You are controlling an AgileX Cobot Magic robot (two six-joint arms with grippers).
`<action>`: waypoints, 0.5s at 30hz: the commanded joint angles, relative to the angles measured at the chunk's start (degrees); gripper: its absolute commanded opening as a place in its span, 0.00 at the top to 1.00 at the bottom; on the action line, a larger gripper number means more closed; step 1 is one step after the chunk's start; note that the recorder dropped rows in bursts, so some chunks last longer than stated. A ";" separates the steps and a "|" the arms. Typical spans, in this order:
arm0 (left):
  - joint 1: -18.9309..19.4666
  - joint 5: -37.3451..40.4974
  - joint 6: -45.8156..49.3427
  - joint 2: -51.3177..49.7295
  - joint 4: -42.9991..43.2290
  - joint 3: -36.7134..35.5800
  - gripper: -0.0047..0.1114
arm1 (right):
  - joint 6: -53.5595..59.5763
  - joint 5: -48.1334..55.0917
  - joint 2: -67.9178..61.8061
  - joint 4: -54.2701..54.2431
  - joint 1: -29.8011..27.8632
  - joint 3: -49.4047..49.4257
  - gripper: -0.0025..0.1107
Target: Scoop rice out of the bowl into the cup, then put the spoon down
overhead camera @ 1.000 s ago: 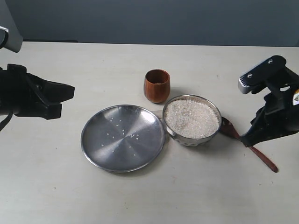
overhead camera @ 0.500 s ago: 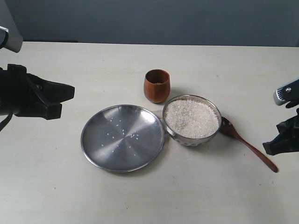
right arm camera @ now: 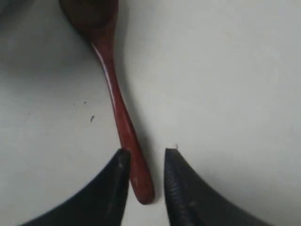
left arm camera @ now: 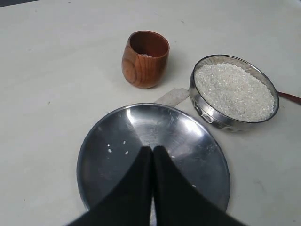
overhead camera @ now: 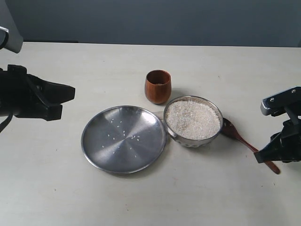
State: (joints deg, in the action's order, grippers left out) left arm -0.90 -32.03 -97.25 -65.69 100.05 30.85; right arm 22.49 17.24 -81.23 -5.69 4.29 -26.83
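Note:
Next, I draw the spoon clear by its handle's end with my right gripper, as the spoon's head sits close against the bowl, then grip the handle nearer the spoon's head [overhead camera: 246,142].
The steel bowl [overhead camera: 172,126] heaped with white rice [overhead camera: 193,118] stands right of centre, and the wooden cup [overhead camera: 158,87] is just behind it on its left. Flat on the table right of the bowl lies the dark wooden spoon [overhead camera: 240,138], head near the bowl. My right gripper [overhead camera: 265,159] is low over the handle's far end. In the right wrist view its jaws [right arm camera: 146,151] are open, with the tip of the spoon [right arm camera: 113,89] handle between them, close against one finger. My left gripper [left arm camera: 153,149] is shut and empty to the left of the plate [left arm camera: 117,141].
A wide flat steel plate [overhead camera: 101,141] with a few stray grains lies left of the bowl, touching it. A flat pale strip lies between cup [left arm camera: 145,61], plate and bowl [left arm camera: 211,117]. The left arm [overhead camera: 33,96] hovers at the left edge.
My right gripper swung out towards the right edge, then came back lower over the end of the spoon handle, and its jaws opened. Spoon, bowl, cup and left arm have not moved.

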 commanded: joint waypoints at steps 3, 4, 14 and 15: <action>-0.39 0.02 -0.03 -0.20 -0.10 0.46 0.96 | 1.42 0.16 -1.87 -0.04 -0.28 -0.32 0.60; -0.39 0.02 -0.03 -0.20 -0.10 0.46 0.96 | 1.89 0.16 -2.18 -0.04 -0.28 -0.32 0.60; -0.39 0.02 -0.03 -0.20 -0.10 0.46 0.96 | 3.00 -2.09 -8.68 1.10 -0.28 -0.32 0.64; -0.39 0.02 -0.03 -0.20 -0.10 0.46 0.96 | 3.00 -2.21 -9.21 1.51 -0.28 -0.32 0.64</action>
State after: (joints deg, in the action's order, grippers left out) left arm -0.90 -32.03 -97.25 -65.69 100.05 30.85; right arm 24.97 16.23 -88.98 -5.23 4.29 -26.97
